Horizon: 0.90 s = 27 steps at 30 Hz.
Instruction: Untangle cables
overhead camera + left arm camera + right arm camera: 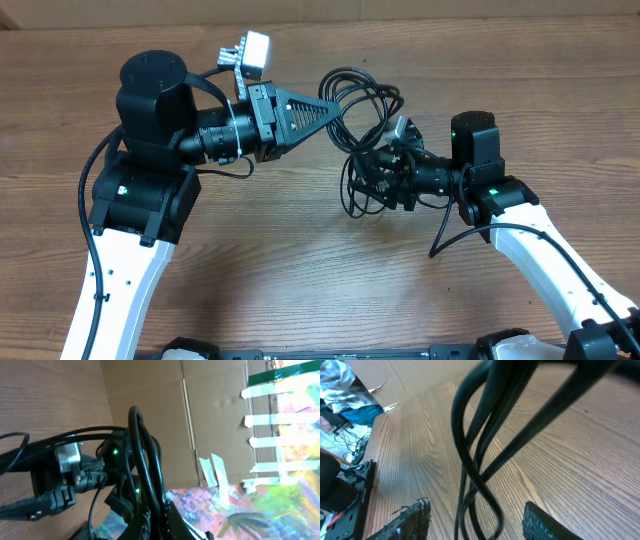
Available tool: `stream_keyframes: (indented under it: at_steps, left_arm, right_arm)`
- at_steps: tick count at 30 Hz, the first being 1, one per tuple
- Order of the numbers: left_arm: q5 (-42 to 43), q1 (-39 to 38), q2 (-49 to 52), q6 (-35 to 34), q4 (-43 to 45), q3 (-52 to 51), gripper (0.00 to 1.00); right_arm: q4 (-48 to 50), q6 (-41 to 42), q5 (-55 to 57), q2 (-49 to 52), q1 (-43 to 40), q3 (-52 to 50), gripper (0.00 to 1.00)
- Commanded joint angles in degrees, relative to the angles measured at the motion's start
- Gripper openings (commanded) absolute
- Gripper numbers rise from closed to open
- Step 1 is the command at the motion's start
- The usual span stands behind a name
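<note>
The lower strands of the cables cross in a twist below the loops at my left gripper, so my right gripper will close on the hanging strands (470, 502) and pull them away.
The cables (372, 100) are thin black cords looped together, lifted off the wooden table between the two arms. My left gripper (337, 113) reaches in from the left and is shut on the upper loops. In the left wrist view those cables (141, 455) rise in an arch out of the left gripper (157, 522), pinched between its dark fingers. My right gripper (362, 178) comes in from the right at the lower strands. In the right wrist view the right gripper (476, 507) stands open, and a twisted strand of the cables (485, 440) hangs between its fingers, touching neither.
Bare wooden table (300, 270) lies under and in front of the arms. A cardboard wall (210, 410) with white tape strips (265, 440) stands at the back. The arms' own thicker black cables (95, 170) run along their bases.
</note>
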Motion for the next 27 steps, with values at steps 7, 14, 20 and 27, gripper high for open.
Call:
stream_keyframes:
  at_steps: [7, 14, 20, 27]
  left_arm:
    - [-0.1, -0.2, 0.0, -11.3, 10.3, 0.9, 0.04]
    - [0.2, -0.2, 0.0, -11.0, 10.6, 0.9, 0.04]
    - [0.1, -0.2, 0.0, -9.7, 10.6, 0.9, 0.04]
    - [-9.3, -0.1, 0.0, -3.3, 5.9, 0.9, 0.04]
  right_arm:
    - [5.4, 0.4, -0.9, 0.3, 0.1, 1.0, 0.6]
    - [7.5, 1.6, -0.9, 0.3, 0.1, 1.0, 0.04]
    - [7.5, 2.1, -0.9, 0.3, 0.1, 1.0, 0.04]
    - [7.5, 7.2, -0.9, 0.3, 0.1, 1.0, 0.04]
